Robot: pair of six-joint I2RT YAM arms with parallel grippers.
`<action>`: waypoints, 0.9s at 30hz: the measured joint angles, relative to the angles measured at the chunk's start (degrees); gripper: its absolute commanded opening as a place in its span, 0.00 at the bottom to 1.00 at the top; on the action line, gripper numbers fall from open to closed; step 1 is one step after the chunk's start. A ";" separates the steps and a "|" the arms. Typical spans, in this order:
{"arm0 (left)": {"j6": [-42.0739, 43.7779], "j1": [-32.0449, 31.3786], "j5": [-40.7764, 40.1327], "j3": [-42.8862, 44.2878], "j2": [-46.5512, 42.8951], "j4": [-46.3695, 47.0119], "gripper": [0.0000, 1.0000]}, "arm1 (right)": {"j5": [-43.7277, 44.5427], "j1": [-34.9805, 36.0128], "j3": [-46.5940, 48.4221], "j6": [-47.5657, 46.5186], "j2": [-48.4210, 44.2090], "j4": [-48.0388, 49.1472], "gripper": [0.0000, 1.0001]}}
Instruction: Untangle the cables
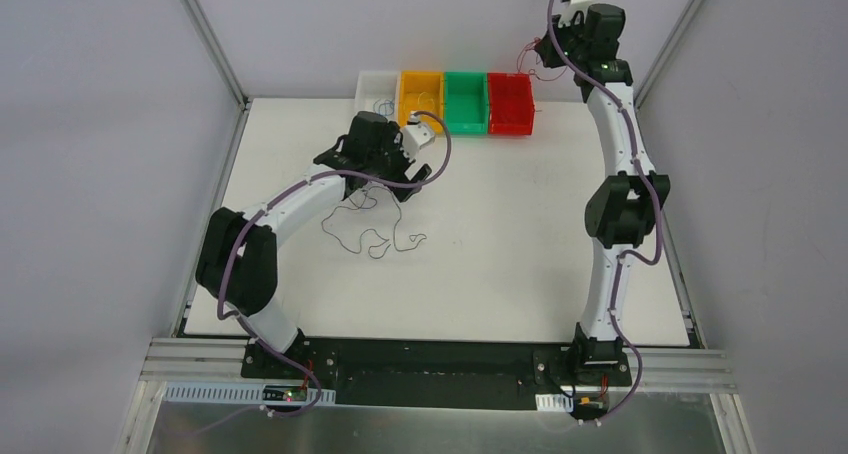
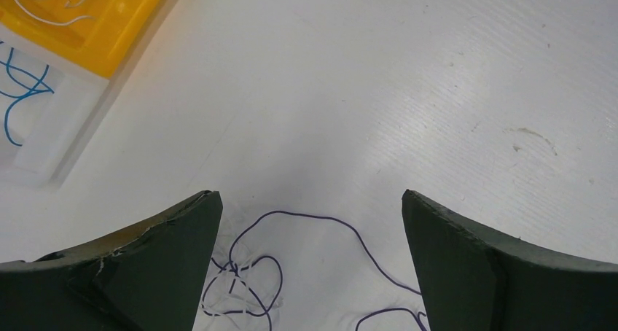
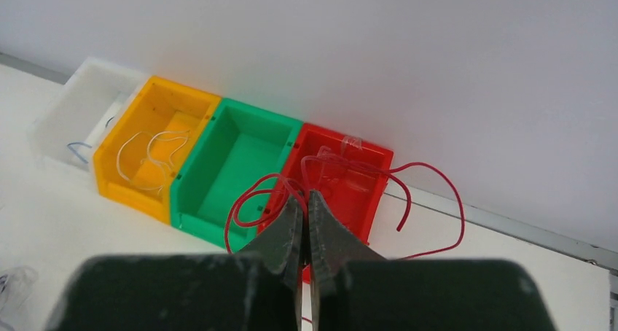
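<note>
Next, the left gripper closes on the dark cable's leftmost bend (image 1: 326, 228) in the top view, between the tangle and the cable's curled loose end.
A loose tangle of dark cable (image 1: 372, 236) and white cable (image 2: 244, 267) lies on the white table. My left gripper (image 2: 312, 196) hovers open above it, and the dark cable (image 2: 321, 216) loops on the table between its wide-apart fingers without touching them. At the far right, my right gripper (image 3: 306, 194) is raised and shut on a curly red cable (image 3: 437, 172), which hangs in loops over the red bin (image 3: 364, 200). In the top view that gripper (image 1: 541, 54) sits above and behind the bins, with the red cable (image 1: 527, 72) dangling from it.
Four bins stand in a row at the table's back edge: white (image 1: 375, 79), yellow (image 1: 420, 78), green (image 1: 465, 126) and red (image 1: 510, 127). The white bin holds a blue wire (image 2: 22, 90). White wires (image 3: 153, 152) lie in the yellow bin.
</note>
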 measured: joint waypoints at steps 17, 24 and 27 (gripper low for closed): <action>-1.75 0.02 -5.18 2.75 4.70 -3.13 0.99 | 7.54 3.26 0.50 12.33 17.59 17.99 0.00; -1.75 0.13 -6.21 2.78 5.07 -3.50 0.99 | 6.80 3.30 0.50 20.35 24.04 19.28 0.00; -1.77 0.13 -6.23 3.10 5.46 -4.07 0.99 | 4.92 3.21 0.50 23.32 25.07 19.43 0.00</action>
